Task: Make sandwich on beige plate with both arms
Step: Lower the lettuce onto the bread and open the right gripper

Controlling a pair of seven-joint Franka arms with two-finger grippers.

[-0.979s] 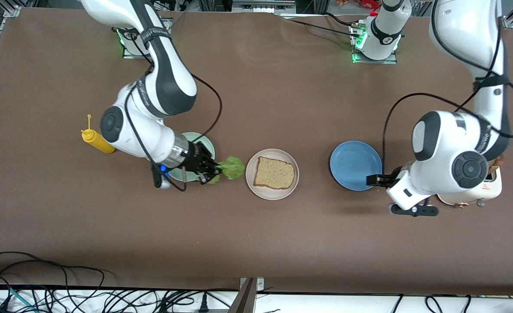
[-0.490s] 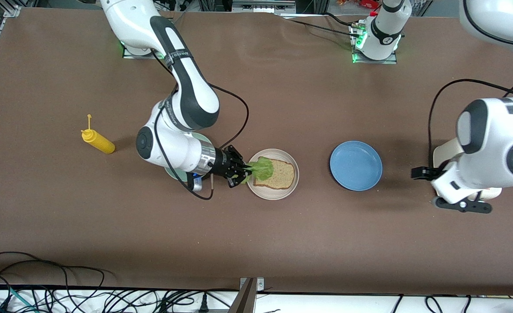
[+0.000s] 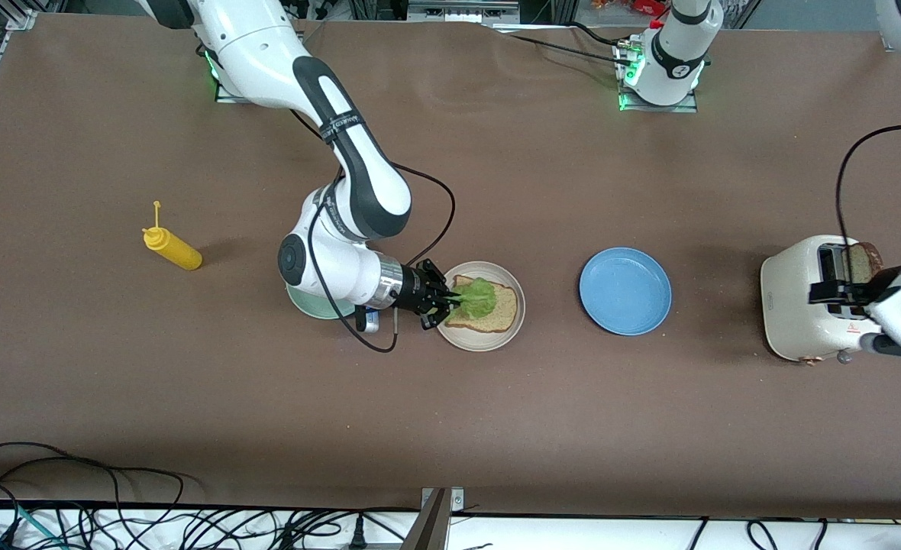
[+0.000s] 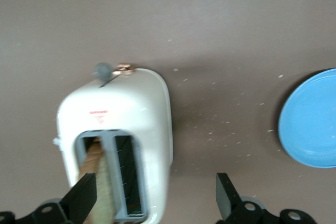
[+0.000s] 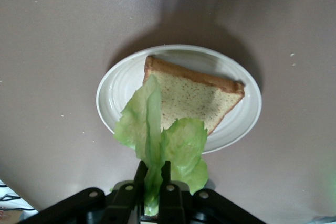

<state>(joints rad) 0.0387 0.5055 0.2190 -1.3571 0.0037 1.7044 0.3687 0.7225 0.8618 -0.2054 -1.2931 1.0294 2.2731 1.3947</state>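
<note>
The lettuce leaf will go down across the bread slice on the beige plate [image 3: 480,299] [image 5: 181,114] from my right gripper.
A beige plate [image 3: 511,325] in the middle of the table carries one slice of bread [image 3: 496,309]. My right gripper [image 3: 444,299] is shut on the stem of a ruffled green lettuce leaf [image 3: 479,296], which hangs over the slice's edge. In the right wrist view the lettuce [image 5: 157,135] droops from the gripper [image 5: 154,174] over the bread [image 5: 199,98] and the plate [image 5: 118,93]. My left gripper [image 3: 840,294] hovers open over a white toaster [image 3: 794,305], where a second bread slice [image 3: 863,263] stands in one slot. The left wrist view shows the gripper [image 4: 155,200] wide open over that slice [image 4: 100,182].
A blue plate [image 3: 624,290] lies between the beige plate and the toaster [image 4: 118,129]. A mint-green plate [image 3: 309,304] sits partly under the right arm. A yellow squeeze bottle [image 3: 172,248] lies toward the right arm's end of the table. Cables run along the front edge.
The right gripper carried the lettuce from over the mint-green plate to over the bread on the beige plate. The left arm swung away from the blue plate to over the toaster.
</note>
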